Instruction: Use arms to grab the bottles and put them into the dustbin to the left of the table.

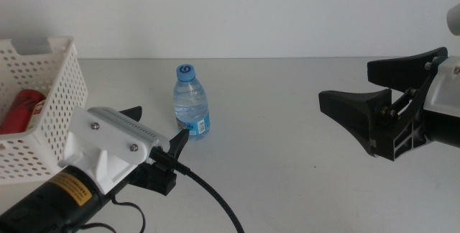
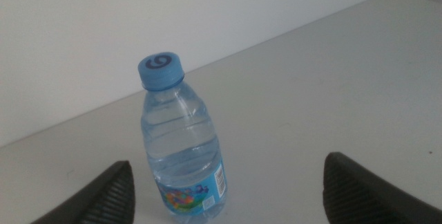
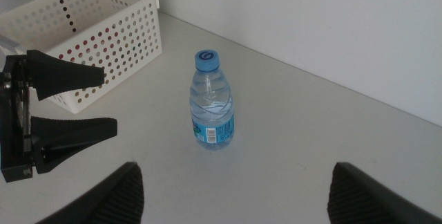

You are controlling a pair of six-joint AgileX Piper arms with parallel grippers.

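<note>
My left gripper should grip the water bottle around its clear middle, above the label point(image 1: 192, 121) point(image 2: 189, 181) and well below its blue cap.
A small clear water bottle point(image 1: 192, 105) with a blue cap stands upright on the grey table point(image 1: 287, 161). My left gripper point(image 1: 157, 126) is open just in front of it, both jaws still short of it and neither touching. In the left wrist view the bottle point(image 2: 181, 148) stands beyond the spread jaws, not yet between them. My right gripper point(image 1: 345, 83) hangs open well to the bottle's right, holding nothing. The white perforated basket point(image 1: 61, 82) sits at the left edge, with a red can point(image 1: 21, 109) lying inside. The right wrist view shows the bottle point(image 3: 212, 103), the basket point(image 3: 103, 30) and the left gripper point(image 3: 109, 101).
A black cable point(image 1: 215, 197) trails from the left arm's white bracket point(image 1: 108, 143) across the front of the table. A pale wall runs along the table's far edge.
</note>
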